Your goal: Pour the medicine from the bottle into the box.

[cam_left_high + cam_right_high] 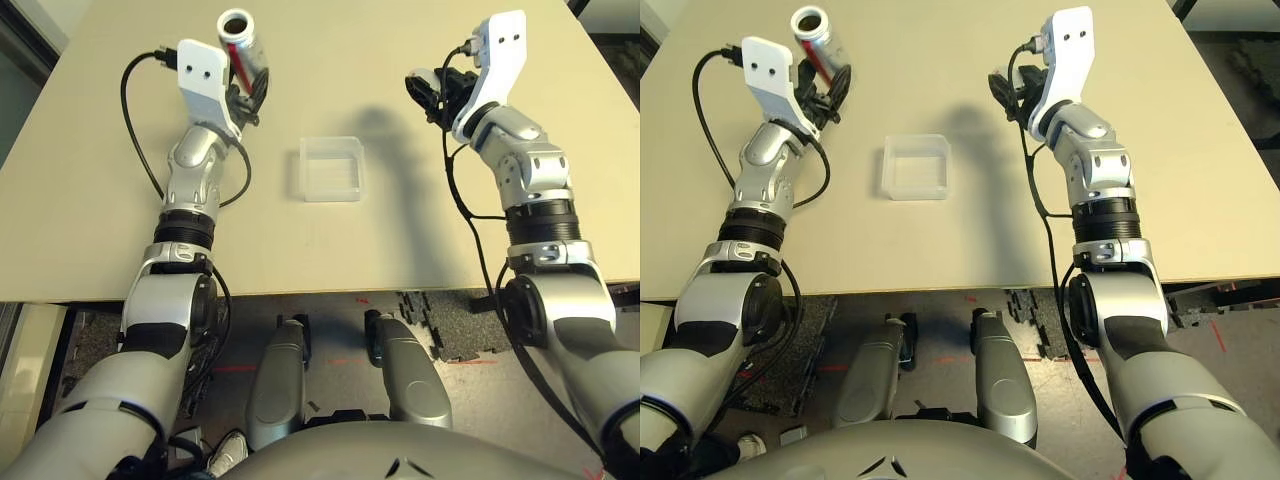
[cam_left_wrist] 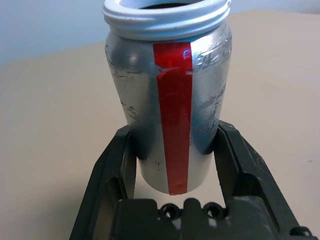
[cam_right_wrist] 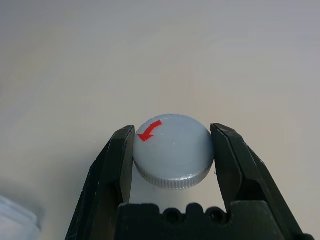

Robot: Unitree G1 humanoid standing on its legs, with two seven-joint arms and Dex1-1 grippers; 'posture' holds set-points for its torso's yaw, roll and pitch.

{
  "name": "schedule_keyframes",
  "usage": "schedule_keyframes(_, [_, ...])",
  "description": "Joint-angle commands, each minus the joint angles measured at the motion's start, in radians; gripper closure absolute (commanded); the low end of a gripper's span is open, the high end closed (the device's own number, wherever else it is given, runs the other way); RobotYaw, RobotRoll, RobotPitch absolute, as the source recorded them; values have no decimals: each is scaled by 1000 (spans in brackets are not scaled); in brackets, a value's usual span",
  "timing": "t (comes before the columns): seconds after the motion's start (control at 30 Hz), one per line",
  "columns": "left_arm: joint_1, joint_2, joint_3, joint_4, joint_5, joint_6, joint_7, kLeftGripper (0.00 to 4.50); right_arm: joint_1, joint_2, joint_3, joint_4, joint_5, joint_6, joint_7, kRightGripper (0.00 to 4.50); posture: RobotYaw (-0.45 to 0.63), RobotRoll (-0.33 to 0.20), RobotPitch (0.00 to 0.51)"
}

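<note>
I need to use my right gripper to set the grey cap on the bare table (image 1: 407, 140) beside the clear box, toward my right gripper's side.
My left gripper (image 1: 246, 92) is shut on the bottle (image 1: 240, 40), a silver-grey cylinder with a red stripe. It holds the bottle above the far left of the table. The bottle (image 2: 170, 100) is uncapped, and its open threaded mouth points away from the gripper. The clear square box (image 1: 331, 168) lies flat at the table's middle, to the right of the bottle and nearer to me. My right gripper (image 1: 425, 92) hangs over the far right of the table, shut on the round grey cap (image 3: 172, 152), which bears a red arrow.
The beige table (image 1: 400, 230) ends at a front edge just past my elbows, with dark foam mats on the floor below. Black cables loop beside both forearms. A corner of the box (image 3: 15, 220) lies close to the right gripper.
</note>
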Motion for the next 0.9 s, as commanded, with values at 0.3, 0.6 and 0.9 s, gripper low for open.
schedule_keyframes(0.3, [10, -19, 31, 80, -8, 3, 12, 2103, 72, 35, 19, 59, -42, -39, -14, 1989, 5, 0, 207])
schedule_keyframes(0.6, [6, -13, 38, 96, -8, 8, 21, 2103, 72, 49, 25, 69, -43, -18, -2, 1989, 13, 0, 202])
schedule_keyframes(0.9, [-3, -4, 41, 112, -4, 3, 20, 2103, 58, 35, 18, 99, -40, -16, 13, 697, 16, 0, 193])
